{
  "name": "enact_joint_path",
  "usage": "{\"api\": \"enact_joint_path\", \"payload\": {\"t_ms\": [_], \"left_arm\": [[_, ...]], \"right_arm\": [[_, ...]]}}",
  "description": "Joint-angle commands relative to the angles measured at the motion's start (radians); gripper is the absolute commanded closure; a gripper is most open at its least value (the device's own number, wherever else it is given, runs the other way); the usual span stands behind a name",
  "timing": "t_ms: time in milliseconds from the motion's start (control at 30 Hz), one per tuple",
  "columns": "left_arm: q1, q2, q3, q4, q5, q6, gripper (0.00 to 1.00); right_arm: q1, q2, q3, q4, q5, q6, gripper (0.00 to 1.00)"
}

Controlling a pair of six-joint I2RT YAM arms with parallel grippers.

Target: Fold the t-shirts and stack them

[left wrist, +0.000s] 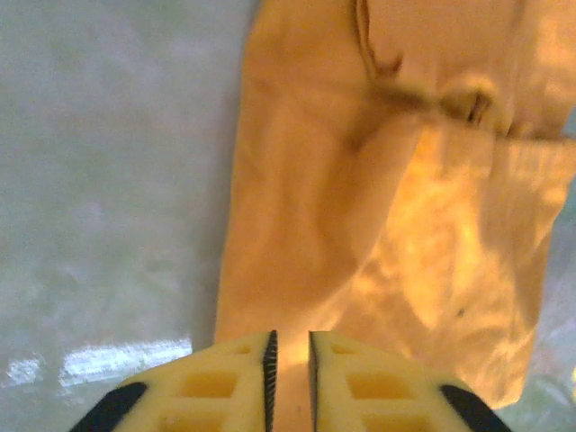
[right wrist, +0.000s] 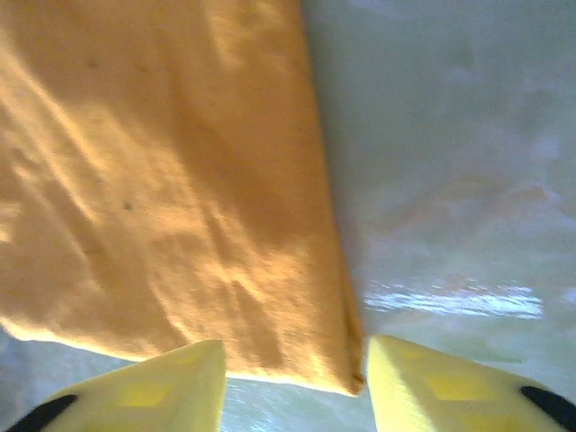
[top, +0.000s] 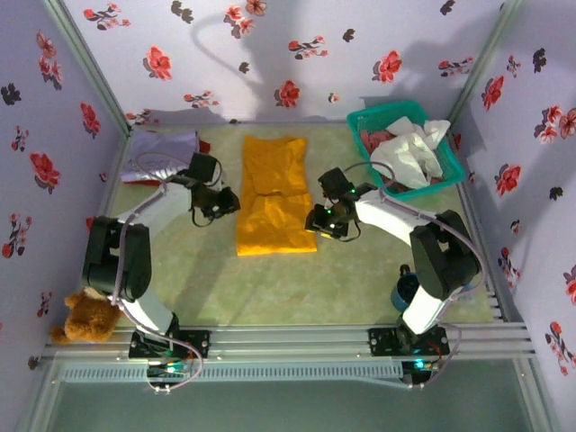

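Observation:
Next, I will lower my left gripper, which is still empty above the orange t-shirt, onto the cloth and drag the t-shirt toward my base before I take its near corner [top: 240, 252].
A bright orange t-shirt [top: 274, 193] lies folded into a long strip in the middle of the table. My left gripper [top: 227, 202] is at the strip's left edge. In the left wrist view its jaws [left wrist: 290, 337] stand a narrow slit apart above the orange cloth [left wrist: 360, 180] with nothing between the pads. At the strip's near right corner my right gripper [top: 315, 222] is open. In the right wrist view its fingers [right wrist: 295, 355] straddle the corner of the orange cloth [right wrist: 162, 180] without touching it. A folded lavender t-shirt [top: 162, 151] lies at the back left on a red one [top: 203, 145].
A teal basket [top: 450, 171] at the back right holds white [top: 409, 148] and reddish [top: 371, 141] shirts. A brown teddy bear [top: 85, 317] sits by the left arm's base. Flowered walls close in the table on three sides.

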Motion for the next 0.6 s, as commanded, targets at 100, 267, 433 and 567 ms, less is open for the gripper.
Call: {"api": "enact_joint_path", "payload": {"t_ms": [100,267,433,567], "left_arm": [[-0.107,0.013,-0.116,0.065,-0.029,-0.077,0.92],[-0.157,0.043,-0.168,0.048,-0.093,-0.097,0.93],[-0.196,0.02,-0.225,0.031,-0.112,-0.107,0.93],[-0.243,-0.037,-0.29,0.015,-0.111,-0.146,0.92]], "right_arm": [[0.01,0.138,0.044,0.113,-0.08,0.001,0.86],[0.015,0.203,-0.006,0.135,-0.077,0.024,0.89],[0.037,0.161,-0.109,0.133,-0.045,0.052,0.89],[0.106,0.078,-0.231,0.114,-0.015,0.104,0.87]]}}
